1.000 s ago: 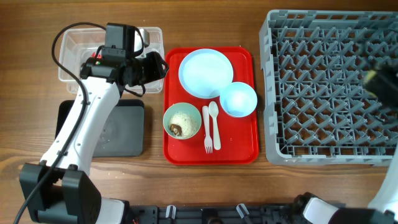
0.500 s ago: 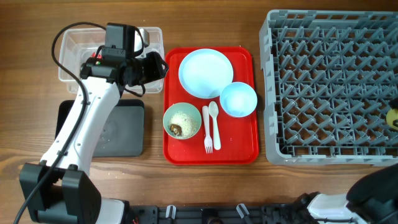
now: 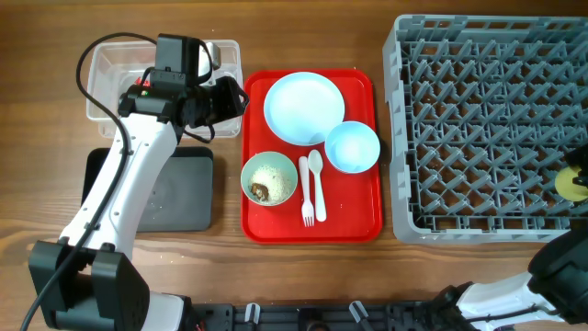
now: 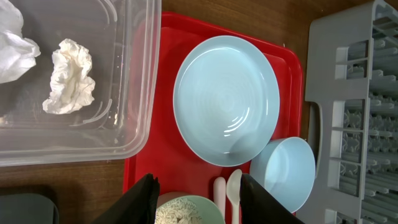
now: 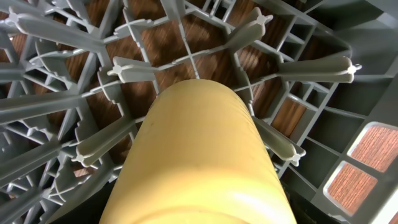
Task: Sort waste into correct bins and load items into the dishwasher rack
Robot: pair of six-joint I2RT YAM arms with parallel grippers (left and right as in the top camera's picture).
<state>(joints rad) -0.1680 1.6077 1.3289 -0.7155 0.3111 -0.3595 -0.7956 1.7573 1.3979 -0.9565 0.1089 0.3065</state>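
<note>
My right gripper will release the yellow cup among the near pegs of the grey rack (image 3: 574,186) (image 5: 210,118), away from the red tray.
My left gripper (image 3: 230,99) hangs open and empty between the clear tub (image 3: 110,110) and the red tray; in its wrist view the gripper (image 4: 198,182) is above the pale green bowl (image 4: 186,213) of rice grains. The light blue plate (image 3: 304,108), light blue bowl (image 3: 352,146), green bowl (image 3: 268,178) with a brown lump, white spoon (image 3: 316,179) and fork (image 3: 306,193) lie on the tray. White tissue pieces (image 4: 69,78) lie in the tub. My right gripper (image 3: 577,175) is shut on the yellow cup (image 5: 199,162) over the grey rack (image 3: 487,119); its fingers are hidden. The red wrapper is partly in view in the tub.
The black tray (image 3: 179,193) sits in front of the clear tub at the left. The flat red serving tray (image 3: 349,225) lies between the bins and the rack. Rack pegs (image 5: 124,71) stand close under the cup. My left arm (image 3: 129,193) crosses over the black tray.
My right gripper has moved with the yellow cup toward the front along the rack's right side. The left arm has not moved.
</note>
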